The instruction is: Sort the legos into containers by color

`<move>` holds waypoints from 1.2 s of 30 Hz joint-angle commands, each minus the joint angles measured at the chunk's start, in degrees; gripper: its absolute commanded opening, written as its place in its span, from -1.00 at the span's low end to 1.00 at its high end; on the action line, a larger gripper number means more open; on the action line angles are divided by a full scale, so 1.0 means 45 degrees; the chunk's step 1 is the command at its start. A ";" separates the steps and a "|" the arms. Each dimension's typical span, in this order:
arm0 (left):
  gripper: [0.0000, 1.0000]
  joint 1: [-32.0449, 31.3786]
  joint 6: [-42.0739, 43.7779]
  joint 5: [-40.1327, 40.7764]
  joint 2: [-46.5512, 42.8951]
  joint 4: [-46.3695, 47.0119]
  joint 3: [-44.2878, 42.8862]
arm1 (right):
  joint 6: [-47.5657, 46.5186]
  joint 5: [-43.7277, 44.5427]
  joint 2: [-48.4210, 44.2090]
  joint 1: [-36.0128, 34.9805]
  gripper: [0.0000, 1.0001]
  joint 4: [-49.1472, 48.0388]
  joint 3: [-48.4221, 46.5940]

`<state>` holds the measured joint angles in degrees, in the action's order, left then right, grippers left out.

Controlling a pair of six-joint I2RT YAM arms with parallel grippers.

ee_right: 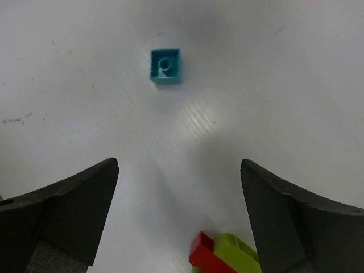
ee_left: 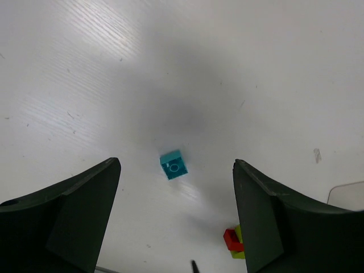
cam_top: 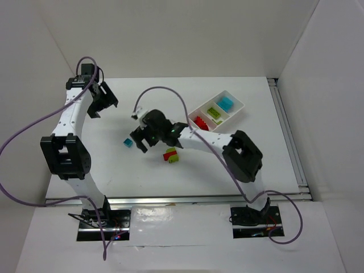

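Note:
Next, my right gripper grabs the opposite sides of the cyan brick (cam_top: 128,142) (ee_right: 165,66), which lies loose, away from the red and lime green bricks that touch each other.
A cyan brick (cam_top: 128,143) lies loose on the white table, left of centre. A red brick (cam_top: 169,152) and a lime green brick (cam_top: 172,158) lie touching each other a little to its right. My right gripper (cam_top: 140,142) hangs open and empty above the table between them; its view shows the cyan brick (ee_right: 165,65) ahead and the red (ee_right: 203,259) and green (ee_right: 238,255) bricks at the bottom edge. My left gripper (cam_top: 106,100) is open and empty, high at the back left. The white tray (cam_top: 237,112) holds cyan, green and red bricks in separate compartments.
The left wrist view shows the cyan brick (ee_left: 173,165) far below between the open fingers, the red and green pair (ee_left: 234,242), and a tray corner (ee_left: 346,196). White walls enclose the table. A rail (cam_top: 287,131) runs along the right edge.

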<state>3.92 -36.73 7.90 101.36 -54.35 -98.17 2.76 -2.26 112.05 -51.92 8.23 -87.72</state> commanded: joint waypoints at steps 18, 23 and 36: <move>0.80 0.0066 -0.0394 0.0197 -0.0220 -0.1028 -0.0470 | -0.1278 0.0659 0.6680 -0.1255 0.78 -0.0245 -0.5466; 0.80 0.0183 -0.0256 0.0314 -0.0357 -0.1028 -0.0470 | -0.0909 0.1341 0.7266 -0.1392 0.44 -0.0774 -0.5953; 0.80 0.0183 0.0369 -0.0465 -0.0474 -0.0269 0.0193 | 0.0340 0.1405 0.4267 -0.0654 -0.57 -0.2041 -0.3403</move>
<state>4.38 -37.30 8.03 101.45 -57.32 -98.91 0.99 4.16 140.44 -57.30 2.46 -108.71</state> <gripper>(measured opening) 0.898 0.441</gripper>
